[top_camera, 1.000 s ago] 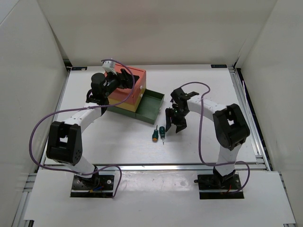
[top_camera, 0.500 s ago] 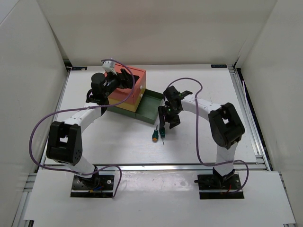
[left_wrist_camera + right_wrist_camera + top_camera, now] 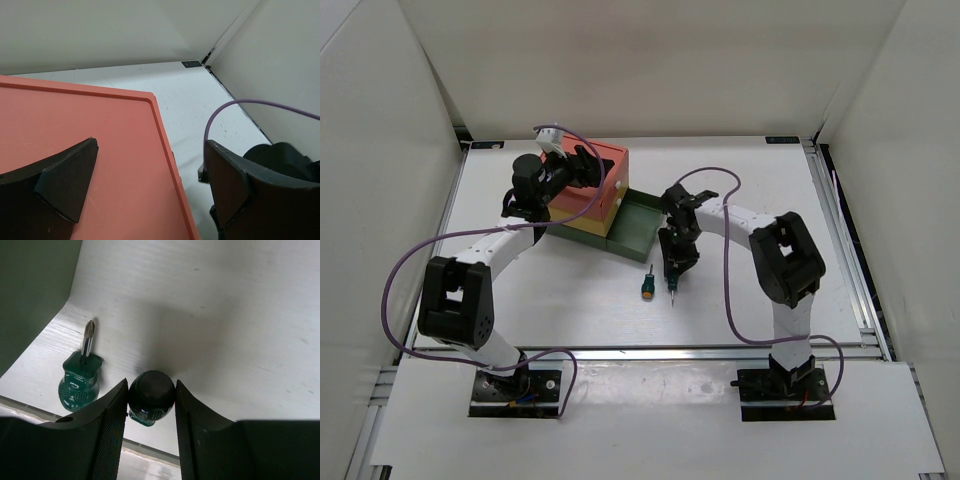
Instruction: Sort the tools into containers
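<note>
My right gripper needs to let go of the stubby screwdriver inside the open dark green bottom drawer (image 3: 637, 222).
My right gripper (image 3: 672, 262) (image 3: 150, 385) points down at the table, shut on the dark green handle of a stubby screwdriver (image 3: 151, 391); its tip (image 3: 672, 291) shows below the fingers. A second stubby screwdriver (image 3: 647, 288) (image 3: 79, 379) lies just to the left, an orange end showing from above. The containers (image 3: 590, 200) are a stack with a salmon-red top, a yellow middle and a dark green bottom drawer (image 3: 642, 232) pulled open toward the right. My left gripper (image 3: 586, 166) (image 3: 150, 145) hovers open over the salmon-red top (image 3: 100, 165). No other tools show.
White walls enclose the table on three sides. A metal rail (image 3: 840, 230) runs along the right edge. Purple cables (image 3: 410, 270) loop from both arms. The green drawer's wall (image 3: 35, 290) stands close to the left of my right gripper.
My right gripper moved left from beside the drawer, came down over the right-hand screwdriver and closed on its handle. The left arm has not moved.
</note>
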`<state>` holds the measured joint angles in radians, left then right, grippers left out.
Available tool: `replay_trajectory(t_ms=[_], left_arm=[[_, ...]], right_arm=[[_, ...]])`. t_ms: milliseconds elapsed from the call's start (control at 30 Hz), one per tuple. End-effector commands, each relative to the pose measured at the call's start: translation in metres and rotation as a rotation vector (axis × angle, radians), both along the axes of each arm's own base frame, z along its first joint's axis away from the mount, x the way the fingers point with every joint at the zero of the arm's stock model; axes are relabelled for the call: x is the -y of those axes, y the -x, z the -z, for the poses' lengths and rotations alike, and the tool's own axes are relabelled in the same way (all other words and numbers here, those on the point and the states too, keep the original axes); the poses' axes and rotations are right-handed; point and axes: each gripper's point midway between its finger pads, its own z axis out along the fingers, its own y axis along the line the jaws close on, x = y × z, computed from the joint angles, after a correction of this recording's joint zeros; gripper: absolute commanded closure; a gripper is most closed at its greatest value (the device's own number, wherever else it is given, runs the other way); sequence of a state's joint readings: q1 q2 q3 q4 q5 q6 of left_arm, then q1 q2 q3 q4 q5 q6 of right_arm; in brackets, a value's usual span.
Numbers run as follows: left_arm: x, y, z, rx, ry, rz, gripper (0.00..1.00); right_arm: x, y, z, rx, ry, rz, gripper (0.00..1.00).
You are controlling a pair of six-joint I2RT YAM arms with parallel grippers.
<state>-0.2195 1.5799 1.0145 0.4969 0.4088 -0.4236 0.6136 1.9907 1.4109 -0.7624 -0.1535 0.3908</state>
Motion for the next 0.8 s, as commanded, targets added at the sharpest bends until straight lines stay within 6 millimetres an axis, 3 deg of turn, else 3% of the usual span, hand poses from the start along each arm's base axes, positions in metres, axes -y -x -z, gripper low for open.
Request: replay_trajectory(t_ms=[0,100,233,333,467,500,533,600,700,733,767], left_arm=[[-0.013,0.04,0.139,-0.525,-0.049,-0.039,0.01],[-0.012,0.04,0.138,-0.523,-0.05,-0.037,0.01],[-0.013,0.038,0.139,-0.525,-0.048,-0.039,0.01],[-0.012,0.038,0.138,-0.522,-0.048,-0.037,0.01],[-0.012,0.038,0.141,-0.528,-0.049,-0.033,0.01],[-0.012,0.037,0.139,-0.522,-0.049,-0.038,0.01],[-0.011,0.039,0.14,-0.526,-0.048,-0.034,0.01],[-0.012,0.038,0.14,-0.531,-0.043,-0.037,0.01],[-0.011,0.038,0.14,-0.531,-0.042,-0.035,0.01],[-0.011,0.037,0.141,-0.531,-0.042,-0.035,0.01],[-0.011,0.037,0.14,-0.528,-0.042,-0.034,0.01]], right_arm=[[0.002,-0.026,-0.049,0.132,-0.05,0.068,1.0],[-0.009,-0.05,-0.079,0.212,-0.134,0.113,1.0],[-0.04,-0.087,-0.121,0.293,-0.265,0.13,1.0],[-0.064,-0.114,-0.133,0.303,-0.318,0.136,1.0],[-0.083,-0.147,-0.135,0.312,-0.34,0.161,1.0],[-0.089,-0.157,-0.144,0.337,-0.36,0.165,1.0],[-0.09,-0.16,-0.126,0.303,-0.333,0.171,1.0],[-0.096,-0.162,-0.121,0.293,-0.326,0.165,0.97],[-0.087,-0.159,-0.1,0.26,-0.288,0.179,0.87],[-0.088,-0.155,-0.097,0.257,-0.285,0.168,0.85],[-0.089,-0.157,-0.109,0.293,-0.309,0.163,0.78]])
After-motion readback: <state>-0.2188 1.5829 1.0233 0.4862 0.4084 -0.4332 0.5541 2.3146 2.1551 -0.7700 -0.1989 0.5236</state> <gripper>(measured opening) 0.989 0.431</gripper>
